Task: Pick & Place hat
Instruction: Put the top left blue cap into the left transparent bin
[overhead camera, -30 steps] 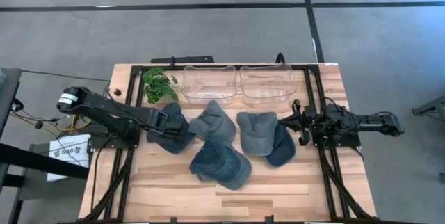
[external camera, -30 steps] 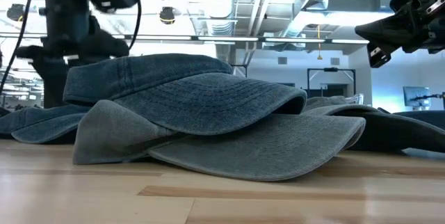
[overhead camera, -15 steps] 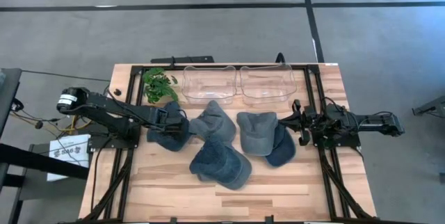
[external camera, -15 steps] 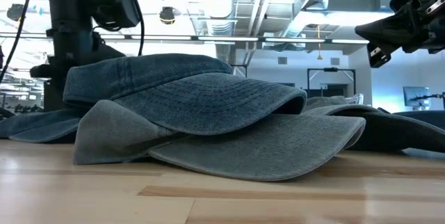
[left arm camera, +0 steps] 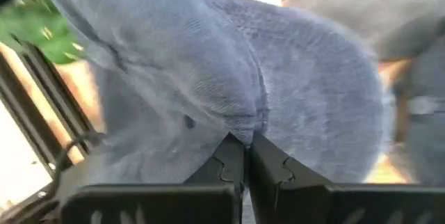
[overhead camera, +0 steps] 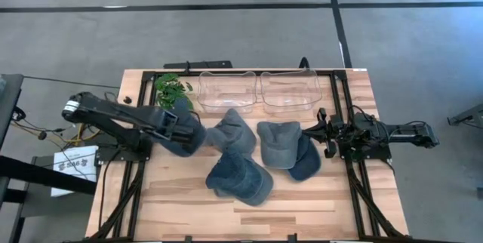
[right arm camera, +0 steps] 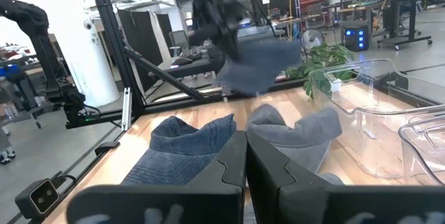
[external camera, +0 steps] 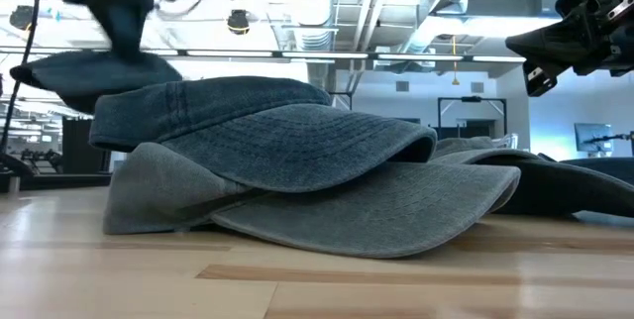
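I should use my left gripper to release the dark blue denim hat in the clear plastic bin (overhead camera: 235, 85), beside the green plant.
My left gripper (overhead camera: 183, 128) is shut on a dark blue denim hat (overhead camera: 192, 140) at the table's left. The low view shows that hat (external camera: 91, 69) in the air, above the others. Four more denim hats lie on the wood: a grey-blue one (overhead camera: 230, 133), a blue one (overhead camera: 240, 178), a grey one (overhead camera: 278, 143) and a navy one (overhead camera: 307, 160) partly under the grey. My right gripper (overhead camera: 322, 133) hovers shut at the table's right, beside the grey hat, touching nothing. My left gripper pinches a bunched fold of the hat's cloth (left arm camera: 245, 123) between its two fingers. The fingers come from above, slanting down. The hat hangs below them, clear of the table, with its cloth sagging slack around the fingers.
Two clear plastic bins (overhead camera: 226, 92) (overhead camera: 289, 92) stand side by side at the table's far edge. A green plant (overhead camera: 172, 90) sits at the far left, close to the lifted hat. Bare wood (overhead camera: 173, 205) lies along the near edge.
My left gripper has taken hold of the dark blue hat and risen with it. The hat, which lay flat at the table's left, now hangs clear of the wood, higher than the pile of other hats. The other hats have stayed where they were.
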Robot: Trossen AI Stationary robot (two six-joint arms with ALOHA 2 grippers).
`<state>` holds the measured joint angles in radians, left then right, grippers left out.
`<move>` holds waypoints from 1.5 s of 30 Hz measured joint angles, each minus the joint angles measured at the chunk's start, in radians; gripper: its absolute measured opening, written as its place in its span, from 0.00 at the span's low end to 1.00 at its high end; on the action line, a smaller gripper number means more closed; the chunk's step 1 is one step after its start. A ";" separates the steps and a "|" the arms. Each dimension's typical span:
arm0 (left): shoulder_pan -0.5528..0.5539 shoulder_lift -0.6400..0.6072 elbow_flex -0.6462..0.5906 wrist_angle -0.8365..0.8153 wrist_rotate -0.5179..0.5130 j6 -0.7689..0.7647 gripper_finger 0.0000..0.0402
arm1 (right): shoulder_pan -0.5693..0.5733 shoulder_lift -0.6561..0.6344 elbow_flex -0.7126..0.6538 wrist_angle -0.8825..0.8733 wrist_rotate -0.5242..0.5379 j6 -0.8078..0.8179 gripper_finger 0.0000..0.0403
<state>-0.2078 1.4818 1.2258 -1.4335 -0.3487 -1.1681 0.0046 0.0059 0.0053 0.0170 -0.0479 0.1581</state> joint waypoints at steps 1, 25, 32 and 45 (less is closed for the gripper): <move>-0.007 0.000 0.040 -0.033 -0.015 0.002 0.00 | 0.000 0.000 0.000 0.000 0.000 0.000 0.00; 0.310 0.317 0.514 0.248 -0.487 1.323 0.00 | 0.000 0.000 0.000 0.000 0.000 0.000 0.00; 0.404 0.460 0.488 0.464 -0.496 1.467 0.00 | 0.000 0.000 0.000 0.000 0.000 0.000 0.00; 0.427 0.615 0.416 0.494 -0.422 1.362 0.00 | 0.000 0.000 0.000 0.000 0.000 0.000 0.00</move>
<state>0.2195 2.0968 1.6419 -0.9391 -0.7711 0.1935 0.0047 0.0059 0.0052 0.0166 -0.0479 0.1581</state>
